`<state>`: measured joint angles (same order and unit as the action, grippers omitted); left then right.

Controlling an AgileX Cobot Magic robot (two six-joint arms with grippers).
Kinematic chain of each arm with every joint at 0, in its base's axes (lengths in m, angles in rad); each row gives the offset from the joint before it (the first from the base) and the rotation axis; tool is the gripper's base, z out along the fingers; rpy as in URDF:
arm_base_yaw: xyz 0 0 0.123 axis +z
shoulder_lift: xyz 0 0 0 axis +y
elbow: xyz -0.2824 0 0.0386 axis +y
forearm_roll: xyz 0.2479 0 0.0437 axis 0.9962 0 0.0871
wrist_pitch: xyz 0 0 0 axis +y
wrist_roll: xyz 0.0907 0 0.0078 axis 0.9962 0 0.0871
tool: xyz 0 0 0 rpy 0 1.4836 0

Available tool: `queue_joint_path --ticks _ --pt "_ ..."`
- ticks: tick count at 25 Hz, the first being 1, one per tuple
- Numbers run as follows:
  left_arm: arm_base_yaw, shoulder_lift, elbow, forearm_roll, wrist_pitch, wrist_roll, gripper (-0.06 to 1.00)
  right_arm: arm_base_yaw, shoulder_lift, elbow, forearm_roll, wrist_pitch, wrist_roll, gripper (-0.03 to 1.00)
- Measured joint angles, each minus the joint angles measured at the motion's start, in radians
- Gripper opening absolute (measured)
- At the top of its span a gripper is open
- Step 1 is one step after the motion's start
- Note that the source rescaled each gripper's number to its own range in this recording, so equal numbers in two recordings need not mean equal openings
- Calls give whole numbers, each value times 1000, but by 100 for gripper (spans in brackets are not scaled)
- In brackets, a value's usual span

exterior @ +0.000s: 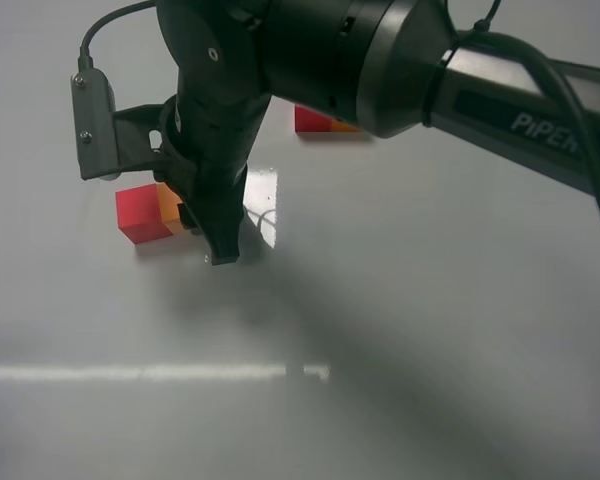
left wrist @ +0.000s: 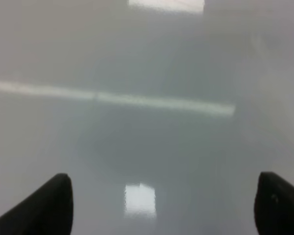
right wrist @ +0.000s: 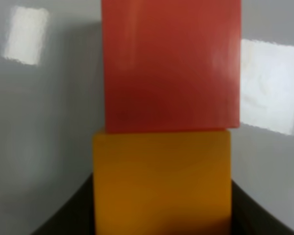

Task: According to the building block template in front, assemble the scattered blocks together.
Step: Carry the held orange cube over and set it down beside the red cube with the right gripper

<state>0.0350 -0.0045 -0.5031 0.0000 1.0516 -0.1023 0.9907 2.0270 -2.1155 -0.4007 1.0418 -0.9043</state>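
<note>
The orange cube sits alone in my right gripper, with the red cube beyond its fingers, so next I open and regrip toward the red cube (exterior: 142,212) before moving both.
The red cube (exterior: 140,213) and the orange cube (exterior: 170,204) lie side by side and touching on the table at the left. My right gripper (exterior: 220,245) reaches across to them and is shut on the orange cube (right wrist: 161,191). In the right wrist view the red cube (right wrist: 171,63) sits flush against the orange one, beyond the fingers. The template (exterior: 318,120), a red-orange bar, lies further back, partly hidden under my right arm. My left gripper (left wrist: 161,205) is open over bare table and does not show in the exterior view.
The table top (exterior: 430,330) is plain grey with bright light reflections. My right arm (exterior: 500,90) spans the upper part of the exterior view and casts a broad shadow across the middle.
</note>
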Motion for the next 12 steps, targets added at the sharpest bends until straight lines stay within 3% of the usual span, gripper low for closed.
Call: queue_joint_path --ticks 6,9,12 --pt "0 0 0 0 0 0 4 0 1 -1 2 0 0 3" --pt "0 0 0 0 0 0 4 0 1 -1 8 11 0 32" --pt "0 0 0 0 0 0 4 2 -5 -1 16 33 3 53"
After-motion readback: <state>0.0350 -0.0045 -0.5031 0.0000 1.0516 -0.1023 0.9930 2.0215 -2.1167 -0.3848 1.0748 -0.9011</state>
